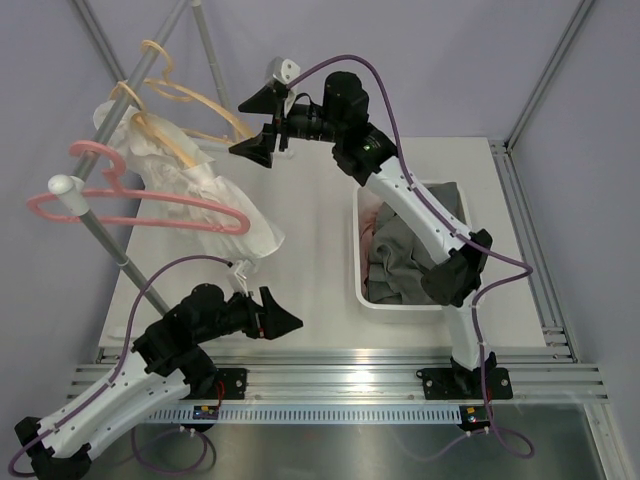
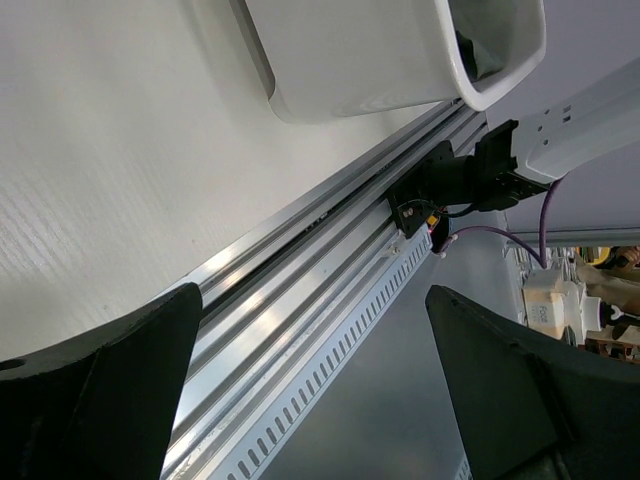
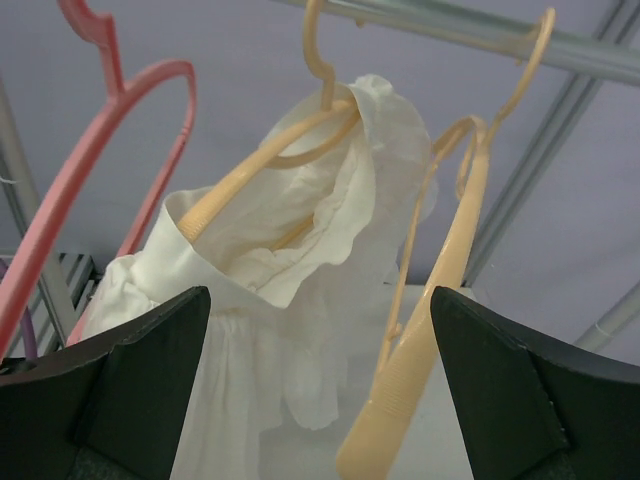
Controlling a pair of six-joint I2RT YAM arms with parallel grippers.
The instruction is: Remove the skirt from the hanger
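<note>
The robot's right gripper needs to close on the top edge of the white skirt, where it wraps around the beige hanger's end (image 1: 193, 163) (image 3: 192, 232) facing that gripper.
A white ruffled skirt (image 1: 195, 190) hangs on a beige hanger (image 1: 165, 140) on the rail at the upper left; in the right wrist view the skirt (image 3: 290, 290) drapes over that hanger (image 3: 250, 170). My right gripper (image 1: 258, 125) is open and empty, raised just right of the rail, facing the skirt and an empty beige hanger (image 3: 440, 310) without touching them. My left gripper (image 1: 285, 320) is open and empty, low near the table's front edge, below the skirt.
An empty pink hanger (image 1: 130, 210) hangs nearest on the slanted metal rail (image 1: 110, 245). Another empty beige hanger (image 1: 195, 100) hangs further back. A white bin (image 1: 400, 300) holding grey clothes stands at the right, also seen in the left wrist view (image 2: 400, 70).
</note>
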